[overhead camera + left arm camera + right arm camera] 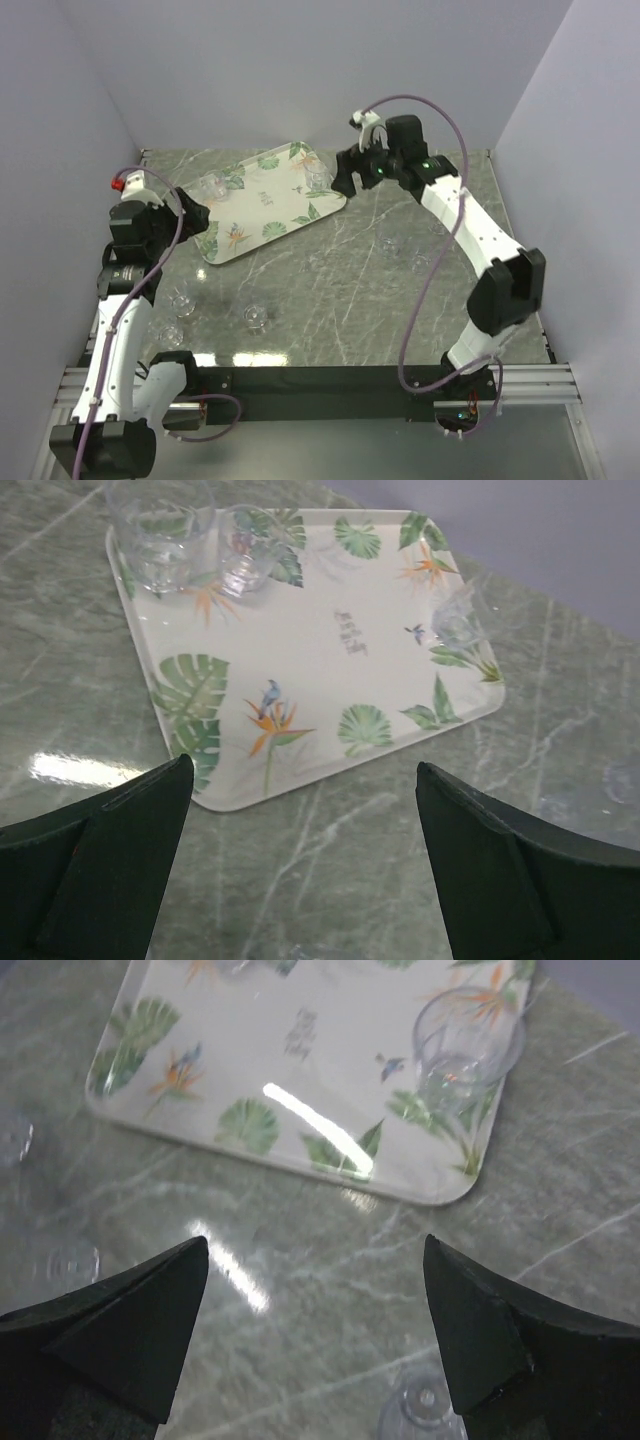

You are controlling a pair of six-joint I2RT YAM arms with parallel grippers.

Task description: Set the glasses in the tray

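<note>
The robot's left gripper should next close on the glass's rim [190, 291], taking, of the two clear glasses near the robot's left arm, the one nearer the tray.
The leaf-printed tray [272, 206] lies at the back centre-left of the table. Two clear glasses [160, 542] [246, 552] stand at its left end and one glass [466, 1046] stands at its right end. Other glasses stand on the table: two near the left arm [180, 300] [170, 333], one in the middle front [255, 316], two on the right [390, 245] [421, 261]. My left gripper [305, 770] hangs open just off the tray's left near corner. My right gripper [315, 1245] is open over the table beside the tray's right end, with nothing in it.
White walls enclose the marble table on three sides. In the right wrist view a glass [425, 1410] stands on the table below the right finger, and a faint one [70, 1260] shows at the left.
</note>
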